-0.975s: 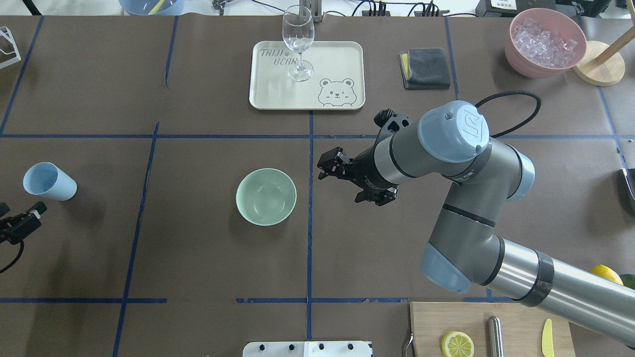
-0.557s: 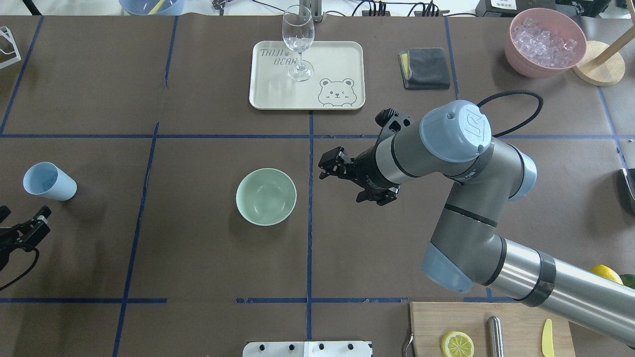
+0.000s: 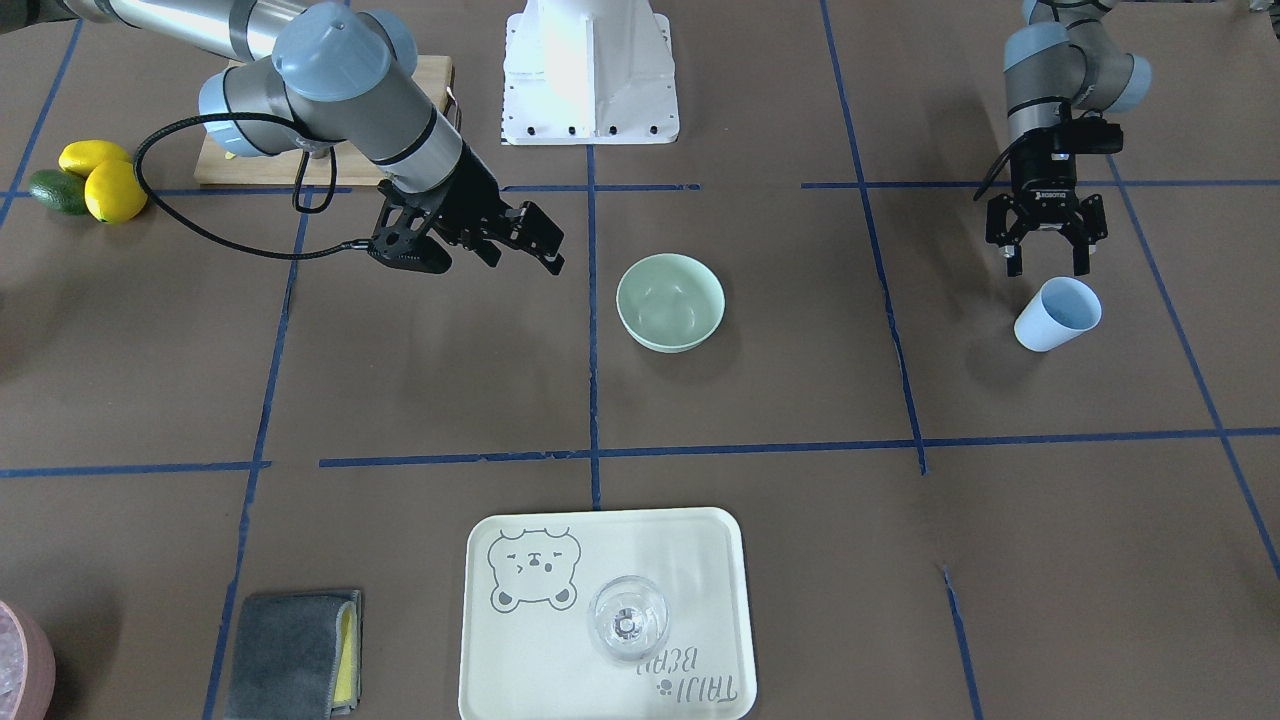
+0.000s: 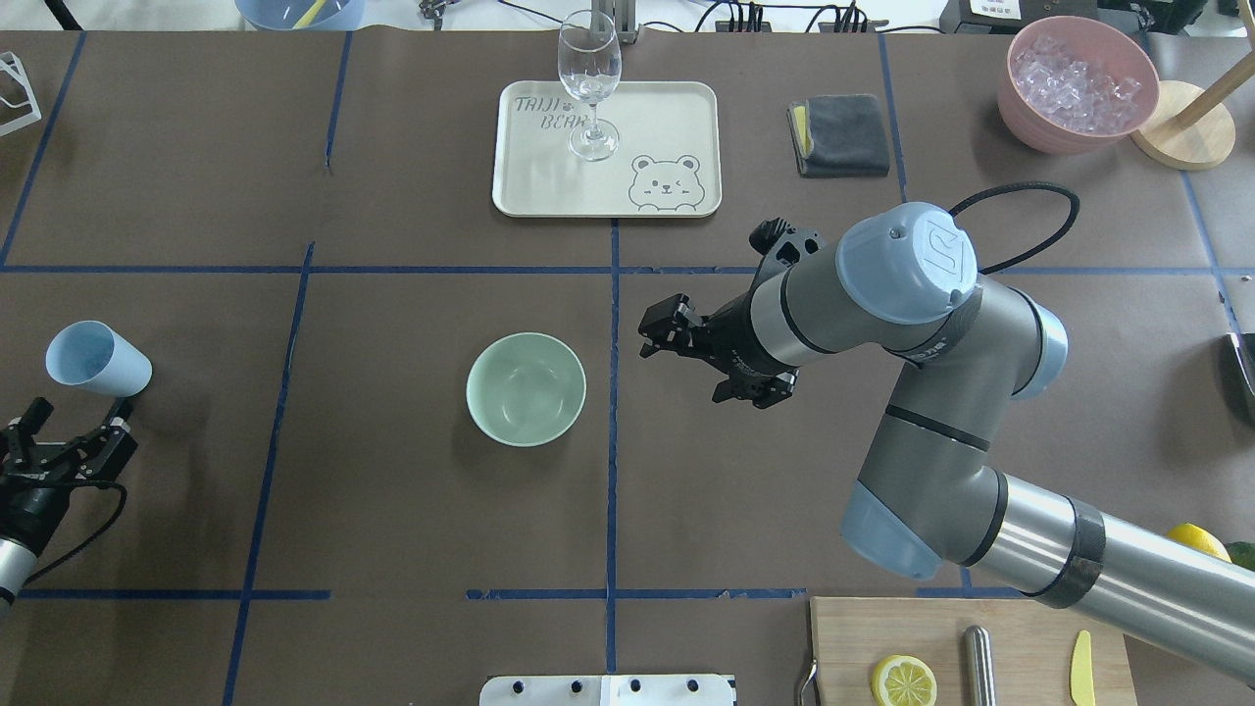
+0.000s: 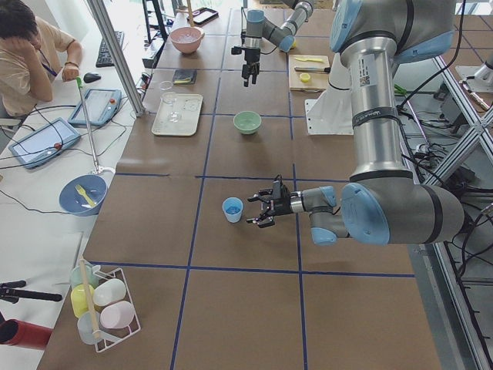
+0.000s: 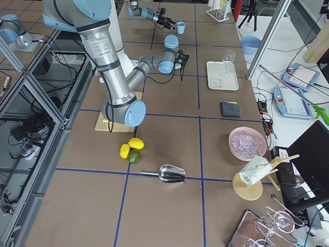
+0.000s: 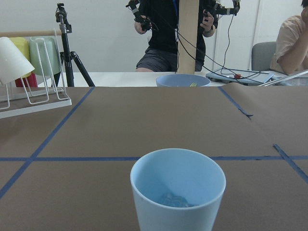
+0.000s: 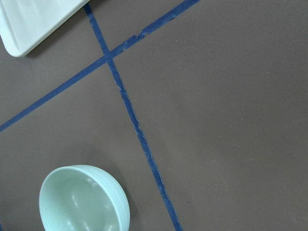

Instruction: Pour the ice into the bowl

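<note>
My left gripper closes next on the body of the light blue cup (image 3: 1040, 330) (image 7: 175, 219), below the cup's rim, because the ice is inside.
The pale mint-green bowl (image 4: 527, 389) stands empty at the table's middle; it also shows in the front view (image 3: 670, 300) and the right wrist view (image 8: 84, 199). A light blue cup (image 4: 96, 359) stands upright at the left. A small heap of clear ice cubes (image 7: 175, 199) lies in its bottom. My left gripper (image 4: 76, 420) is open and level just short of the cup (image 3: 1057, 313), not touching it. My right gripper (image 4: 683, 368) is open and empty. It hovers a little to the right of the bowl.
A cream tray (image 4: 677, 118) at the back holds a clear wine glass (image 4: 589, 83). A pink bowl (image 4: 1029, 127) of ice stands back right, a grey cloth (image 4: 840, 134) beside it. A cutting board (image 4: 941, 637) with a lemon slice lies front right.
My left gripper has moved further into view and turned towards the blue cup, both fingers now showing. My right gripper has drifted slightly right, away from the bowl.
</note>
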